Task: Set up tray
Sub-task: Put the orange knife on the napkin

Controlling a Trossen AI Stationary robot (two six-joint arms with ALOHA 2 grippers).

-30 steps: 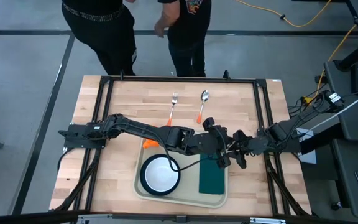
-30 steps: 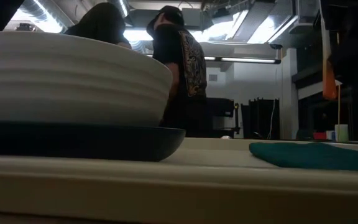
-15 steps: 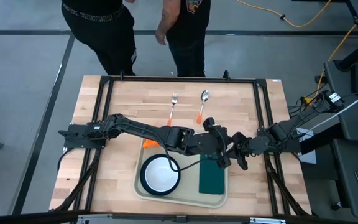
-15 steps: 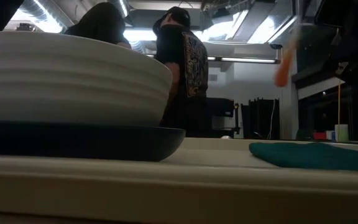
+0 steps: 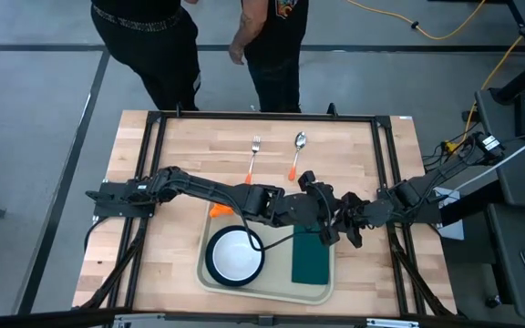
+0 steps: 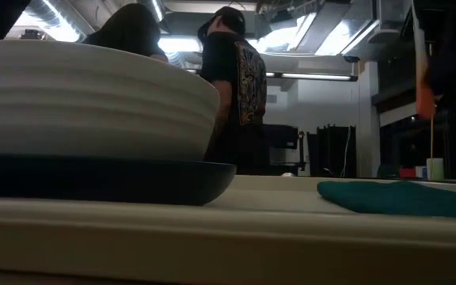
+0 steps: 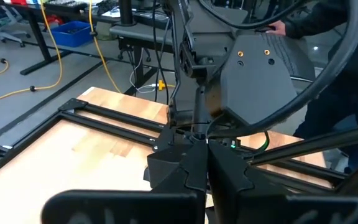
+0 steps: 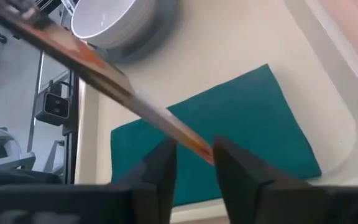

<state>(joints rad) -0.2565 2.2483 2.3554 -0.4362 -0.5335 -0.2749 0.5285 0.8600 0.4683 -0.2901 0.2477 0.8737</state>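
Observation:
My right gripper is still open at the slanting knife's orange handle (image 8: 180,129), so it needs to close on the handle before my left gripper can let go.
The beige tray (image 5: 203,273) lies near the table's near edge. It carries a dark plate (image 5: 211,239) with a white bowl (image 5: 235,255), and a green napkin (image 5: 312,260). My left gripper (image 5: 324,219) and right gripper (image 5: 343,223) meet tip to tip above the napkin's far end. An orange-handled utensil (image 8: 142,102) spans between them, and my left gripper is shut on it, my right part open around it. In the low view its orange handle (image 6: 426,99) hangs below a pale metal part. My left gripper (image 7: 205,155) has its fingers closed together, and a thin dark strip (image 7: 197,112) rises from the seam between them toward the right gripper. Which part of the utensil this is cannot be told. My right gripper (image 8: 194,158) has the free end of the orange handle (image 8: 199,148) between its two fingers. The utensil runs away from the fingers, slanting over the napkin (image 8: 229,124), lifted clear of it.
A fork (image 5: 254,150) and a spoon (image 5: 298,150), both orange-handled, lie on the wood toward the far edge. A small orange piece (image 5: 219,210) shows beside my left arm. Two people stand beyond the far edge. Bare wood lies left of the tray.
In the low view the orange handle had swung a little to the left half a second ago and is back near the right edge now. Neither arm has visibly shifted in the high view.

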